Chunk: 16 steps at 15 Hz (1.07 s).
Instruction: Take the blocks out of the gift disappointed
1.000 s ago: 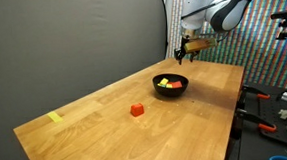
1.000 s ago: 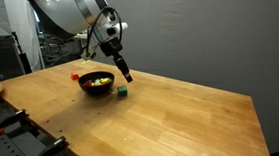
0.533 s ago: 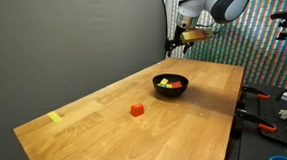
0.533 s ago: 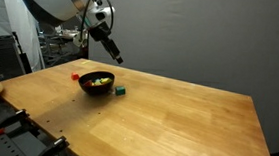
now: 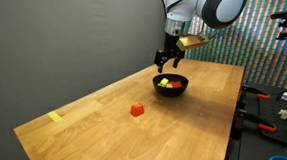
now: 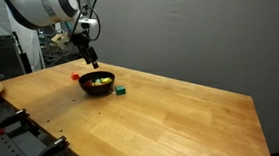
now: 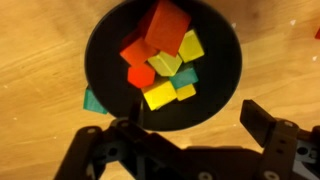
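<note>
The robot's gripper should next go into the small black bowl and close on the sides of the yellow block [image 5: 164,83] [image 7: 159,95] nearest to its open fingers.
The small black bowl [image 5: 179,89] stands on the wooden table, also seen in an exterior view [image 6: 97,90]. In the wrist view the bowl [image 7: 103,35] holds several blocks: red [image 7: 162,28], yellow [image 7: 158,95] and green [image 7: 166,63]. One red block [image 5: 136,109] lies on the table apart from the bowl. A green block [image 6: 120,90] lies beside the bowl; it also shows in the wrist view [image 7: 92,100]. My gripper [image 7: 195,120] is open and empty, hovering above the bowl's edge in both exterior views [image 5: 165,60] [image 6: 89,57].
A flat yellow tape strip [image 5: 55,117] lies near the far end of the table [image 5: 107,137]. Equipment racks and tools stand beyond the table's edges [image 5: 280,102] [image 6: 1,57]. A dark backdrop stands behind the table.
My gripper has swung sideways from beyond the bowl and the green block to a spot over the bowl and risen a little. The blocks have not moved.
</note>
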Each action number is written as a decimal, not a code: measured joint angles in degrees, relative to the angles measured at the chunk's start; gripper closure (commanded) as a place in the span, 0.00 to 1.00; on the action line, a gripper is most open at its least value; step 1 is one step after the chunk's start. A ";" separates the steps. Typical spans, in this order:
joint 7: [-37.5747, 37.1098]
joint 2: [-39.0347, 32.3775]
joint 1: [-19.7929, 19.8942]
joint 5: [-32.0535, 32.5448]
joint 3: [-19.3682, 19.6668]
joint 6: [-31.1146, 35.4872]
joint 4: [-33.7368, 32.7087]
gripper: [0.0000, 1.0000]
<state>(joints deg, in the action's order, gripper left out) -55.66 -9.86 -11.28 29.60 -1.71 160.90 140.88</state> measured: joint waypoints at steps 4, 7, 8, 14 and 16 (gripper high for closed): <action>5.22 -3.27 0.19 -5.37 -1.45 -1.82 -2.19 0.00; 5.23 -4.79 0.20 -4.40 -0.24 -2.37 -4.16 0.00; 5.30 -5.30 -0.07 -4.25 0.55 -2.40 -4.66 0.00; 5.86 -10.54 -1.23 -4.33 5.00 -1.50 -7.52 0.00; 5.87 -12.64 -1.27 -4.95 5.85 -0.49 -8.51 0.01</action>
<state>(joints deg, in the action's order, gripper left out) -49.79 -22.50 -12.55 24.65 4.14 160.41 132.38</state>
